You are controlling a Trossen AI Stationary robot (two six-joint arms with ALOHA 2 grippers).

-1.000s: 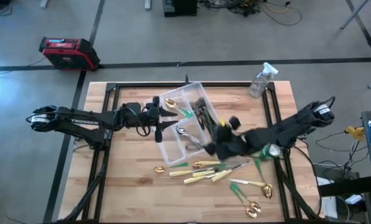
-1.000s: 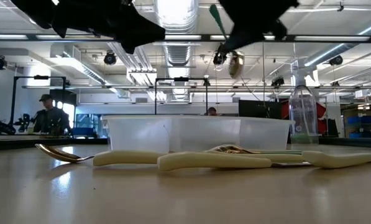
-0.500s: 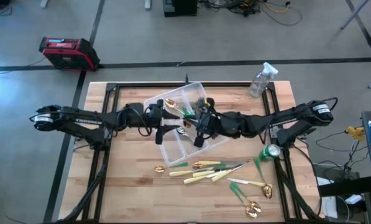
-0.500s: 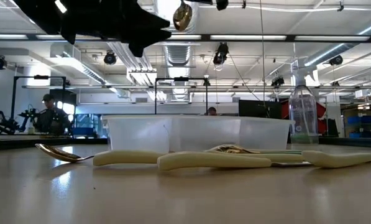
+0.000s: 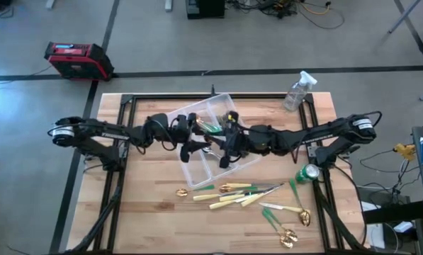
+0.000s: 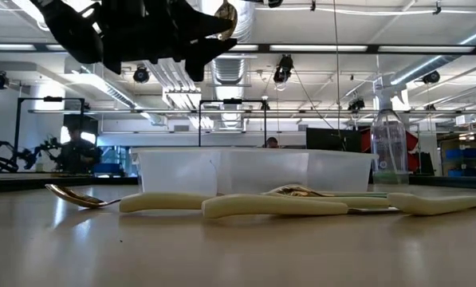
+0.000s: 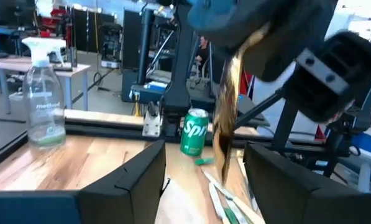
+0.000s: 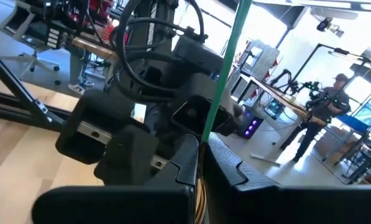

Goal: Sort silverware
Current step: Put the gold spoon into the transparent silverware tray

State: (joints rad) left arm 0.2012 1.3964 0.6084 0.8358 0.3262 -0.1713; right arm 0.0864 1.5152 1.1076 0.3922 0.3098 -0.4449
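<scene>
The gold bowl of the spoon points back past the fingers of my right gripper, so my left gripper should hold the bowl while my right gripper takes the green handle's end [image 8: 241, 12].
My right gripper [image 5: 224, 138] is shut on a green-handled gold spoon [image 7: 225, 118] above the clear plastic bin [image 5: 197, 166]. My left gripper [image 5: 195, 138] is open and empty, right beside it over the bin. In the left wrist view the spoon's bowl hangs in line with the gap between the left fingers [image 7: 204, 163]; I cannot tell whether they touch it. The bowl also shows in the low view [image 6: 226, 20]. More cutlery lies in the bin [image 5: 229, 124]. Cream-handled knives, gold spoons and green-handled pieces [image 5: 236, 193] lie on the table near the front edge. My right gripper pinches the spoon's green handle [image 8: 205, 134] between its two fingers. The handle [image 8: 229, 62] sticks out past the fingertips. The gold bowl [image 7: 224, 134] hangs below the gripper, clear of the bin.
A green can [image 5: 309, 172] stands right of the loose cutlery. A clear spray bottle [image 5: 297, 91] stands at the far right corner. In the low view the knives [image 6: 269, 206] lie in front of the bin [image 6: 253, 171]. A person stands in the room beyond the table.
My right gripper has carried the green-handled spoon up and toward the table's left, from beside the bin's right side to above the bin. My left gripper has then moved toward the table's right, closer to the right gripper and the spoon.
</scene>
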